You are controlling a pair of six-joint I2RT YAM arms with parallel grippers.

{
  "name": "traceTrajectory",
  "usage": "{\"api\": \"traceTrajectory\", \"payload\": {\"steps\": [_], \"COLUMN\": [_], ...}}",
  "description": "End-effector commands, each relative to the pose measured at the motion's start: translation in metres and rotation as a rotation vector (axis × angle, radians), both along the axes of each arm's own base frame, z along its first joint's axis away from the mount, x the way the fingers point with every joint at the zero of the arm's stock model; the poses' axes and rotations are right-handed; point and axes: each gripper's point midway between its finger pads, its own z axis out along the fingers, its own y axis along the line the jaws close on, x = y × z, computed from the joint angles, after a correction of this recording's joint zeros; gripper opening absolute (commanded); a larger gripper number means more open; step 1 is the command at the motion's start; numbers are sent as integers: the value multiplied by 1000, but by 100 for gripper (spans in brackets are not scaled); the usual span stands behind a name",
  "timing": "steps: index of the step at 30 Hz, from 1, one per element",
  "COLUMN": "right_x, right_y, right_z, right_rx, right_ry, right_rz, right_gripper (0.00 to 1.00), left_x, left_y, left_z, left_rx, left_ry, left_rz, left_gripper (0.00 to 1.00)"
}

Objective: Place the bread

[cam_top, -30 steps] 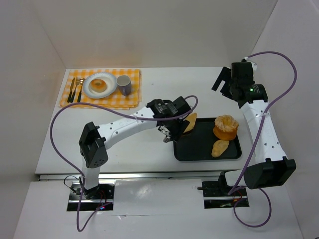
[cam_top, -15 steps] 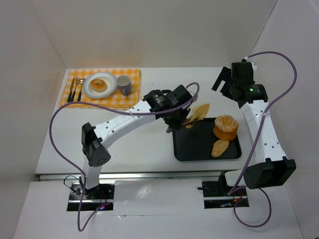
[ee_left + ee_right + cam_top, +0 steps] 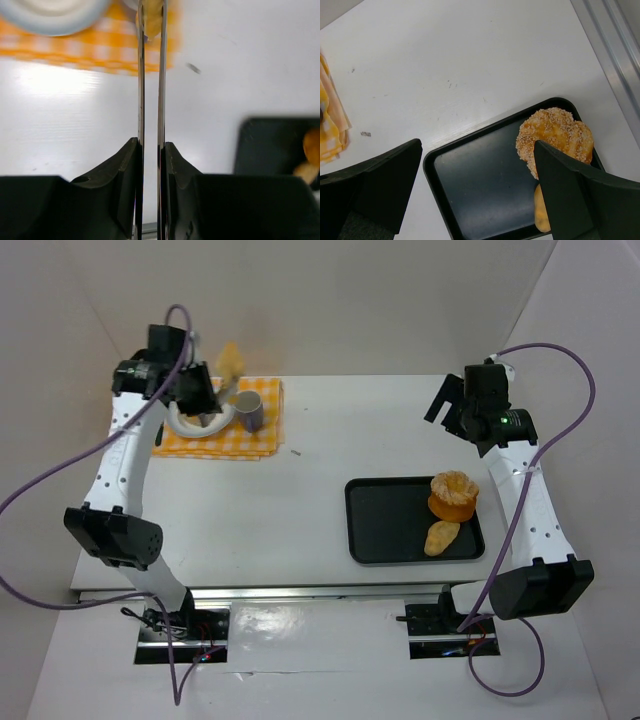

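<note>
I need to release the long pale piece of bread with my left gripper on the white plate's side [image 3: 217, 404] nearest the grey cup.
My left gripper [image 3: 222, 380] is shut on a long pale piece of bread [image 3: 230, 359] and holds it raised over the back of the yellow checked placemat [image 3: 255, 443]. In the left wrist view the bread [image 3: 152, 17] sits at the tips of two thin metal blades [image 3: 140, 90], beside the white plate [image 3: 55, 12]. The plate [image 3: 186, 426] is largely hidden under the gripper. My right gripper [image 3: 448, 403] is open and empty, high above the black tray [image 3: 352, 530]. It also shows in the right wrist view [image 3: 477, 192].
A grey cup [image 3: 248, 412] stands on the placemat right of the plate. The tray [image 3: 432, 165] holds a sesame bagel [image 3: 552, 137] and a small bread piece [image 3: 542, 207]. A dark speck [image 3: 296, 451] lies on the table. White walls enclose the back and sides.
My left arm has swung from the tray's left edge to the back left, carrying the bread over the placemat. The right arm has not moved.
</note>
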Motion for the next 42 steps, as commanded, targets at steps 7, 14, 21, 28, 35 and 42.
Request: {"api": "traceTrajectory", "payload": {"steps": [7,14,21,28,35,42], "right_x": [1,4,4,5,6,8], "right_y": [-2,0,-2,-2,0,0], "right_z": [10,9,3,11,7,4], "right_rx": [-8,-2,-11,-2,2,2], "right_ry": [-34,-33,-14,-28,-18,-9], "right_rz": [-1,6,-2,-8,0,0], "right_gripper": [100,100,100,100,100,100], "left_x": [27,70,83,88,85,82], "left_y": [110,118,114,92,89,92], "left_z": [-26,-49,-87,-91,-99,-94], "left_rx": [18,-55,-61,-74,-65,-51], "left_ry": [41,51,125,129,150,144], "left_rz": [262,286,286,234,231,243], "left_gripper": [12,21,30,33,33,58]}}
